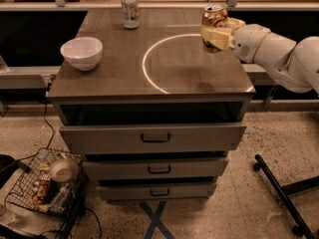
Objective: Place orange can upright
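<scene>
Next, I release the orange can upright on the brown table top's front corner [213,77], across from the white bowl. The can is still in the air above the table.
The orange can [214,18] is coppery with a silver top and stands upright in my gripper [215,34], held in the air above the right side of the brown table top [119,78]. My gripper comes in from the right on a white arm [271,51] and is shut on the can, its pale fingers [213,38] wrapped around the can's lower half. A faint shadow lies on the table below it.
A white bowl [81,52] sits at the table's left. A silver-white can [130,10] stands at the far edge. A white ring [167,59] is marked on the top. Drawers [154,138] are below, a wire basket [47,183] of items on the floor left.
</scene>
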You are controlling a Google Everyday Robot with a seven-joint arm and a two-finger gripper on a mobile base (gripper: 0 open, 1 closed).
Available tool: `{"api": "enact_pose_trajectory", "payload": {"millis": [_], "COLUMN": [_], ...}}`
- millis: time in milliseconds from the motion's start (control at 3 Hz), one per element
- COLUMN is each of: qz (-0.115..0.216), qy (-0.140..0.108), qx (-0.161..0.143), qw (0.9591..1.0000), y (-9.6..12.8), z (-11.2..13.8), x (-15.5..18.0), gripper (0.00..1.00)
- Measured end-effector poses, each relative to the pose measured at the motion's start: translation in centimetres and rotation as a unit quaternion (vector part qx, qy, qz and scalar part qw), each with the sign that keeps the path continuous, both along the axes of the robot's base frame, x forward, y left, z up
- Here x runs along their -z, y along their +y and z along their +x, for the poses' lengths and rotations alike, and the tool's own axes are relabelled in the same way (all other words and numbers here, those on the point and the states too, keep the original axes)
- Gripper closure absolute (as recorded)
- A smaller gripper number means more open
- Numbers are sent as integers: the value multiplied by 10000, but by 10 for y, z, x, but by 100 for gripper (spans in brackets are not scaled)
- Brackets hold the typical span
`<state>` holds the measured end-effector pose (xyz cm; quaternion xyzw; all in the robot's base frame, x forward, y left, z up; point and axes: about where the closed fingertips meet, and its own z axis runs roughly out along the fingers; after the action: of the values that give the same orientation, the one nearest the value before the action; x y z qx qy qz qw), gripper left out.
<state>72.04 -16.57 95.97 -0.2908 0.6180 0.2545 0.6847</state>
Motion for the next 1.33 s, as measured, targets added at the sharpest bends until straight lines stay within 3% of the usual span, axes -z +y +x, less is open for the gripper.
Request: {"api": "enact_pose_trajectory", "payload": {"millis": [667, 1333], "qz": [199, 452], "qy": [72, 349], "qx": [106, 398], "qw": [9997, 9976], "y": [-11, -14], "z": [-8, -27], "x": [20, 59], "gripper": [100, 100]}}
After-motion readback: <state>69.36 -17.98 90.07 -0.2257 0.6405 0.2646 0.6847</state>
